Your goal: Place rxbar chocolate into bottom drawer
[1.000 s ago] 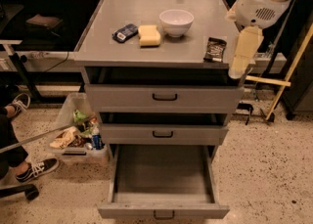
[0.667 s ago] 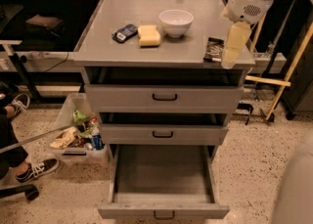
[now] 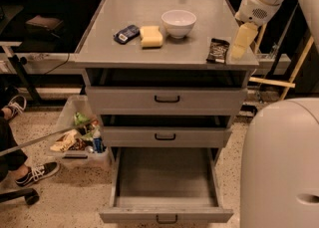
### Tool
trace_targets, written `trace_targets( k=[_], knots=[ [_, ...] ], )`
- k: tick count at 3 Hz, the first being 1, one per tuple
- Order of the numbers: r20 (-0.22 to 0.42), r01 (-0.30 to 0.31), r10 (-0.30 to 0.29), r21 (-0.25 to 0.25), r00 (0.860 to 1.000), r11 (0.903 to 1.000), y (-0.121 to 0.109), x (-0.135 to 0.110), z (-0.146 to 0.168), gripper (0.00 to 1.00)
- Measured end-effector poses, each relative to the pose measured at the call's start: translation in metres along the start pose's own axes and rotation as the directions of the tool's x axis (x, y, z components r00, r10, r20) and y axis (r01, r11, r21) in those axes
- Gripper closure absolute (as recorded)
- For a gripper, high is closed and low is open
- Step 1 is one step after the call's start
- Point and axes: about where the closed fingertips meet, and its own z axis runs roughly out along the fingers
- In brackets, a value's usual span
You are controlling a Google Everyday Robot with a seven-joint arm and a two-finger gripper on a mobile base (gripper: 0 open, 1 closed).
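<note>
The robot's gripper will next close on the dark wrapper [image 3: 218, 51] of the rxbar chocolate, close to the front edge of the cabinet top.
The rxbar chocolate [image 3: 218, 51], a dark wrapper with white lettering, lies flat on the grey cabinet top [image 3: 149, 48] near its right front corner. My gripper [image 3: 240, 42] hangs at the upper right, its pale fingers pointing down just right of the bar, close beside it. The bottom drawer [image 3: 166, 182] is pulled out wide below, its grey interior bare, with a small black handle at its front.
On the top stand a white bowl [image 3: 179, 23], a yellow sponge block [image 3: 151, 37] and a dark blue device [image 3: 126, 34]. Two shut drawers [image 3: 166, 100] sit above the open one. A bin of trash [image 3: 79, 140] and a person's shoe [image 3: 37, 172] are at left. My white arm [image 3: 281, 165] fills the lower right.
My gripper has moved down and along the cabinet's right edge and now sits beside the bar. The view has stayed the same, and more of my arm has come into view.
</note>
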Motion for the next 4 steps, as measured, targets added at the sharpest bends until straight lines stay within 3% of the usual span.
trace_targets(
  k=[1,2,3,4],
  knots=[
    [0.000,0.000,0.000,0.000,1.000,1.0000,0.000,0.000,0.000,0.00],
    [0.079,0.033,-0.031,-0.024,0.996,0.9992,-0.008,-0.015,0.026,0.00],
    [0.184,0.077,-0.062,-0.077,0.981,0.9940,-0.013,-0.039,0.070,0.00],
    [0.215,0.042,-0.032,-0.042,0.976,0.9982,-0.027,-0.037,0.079,0.00]
  ],
)
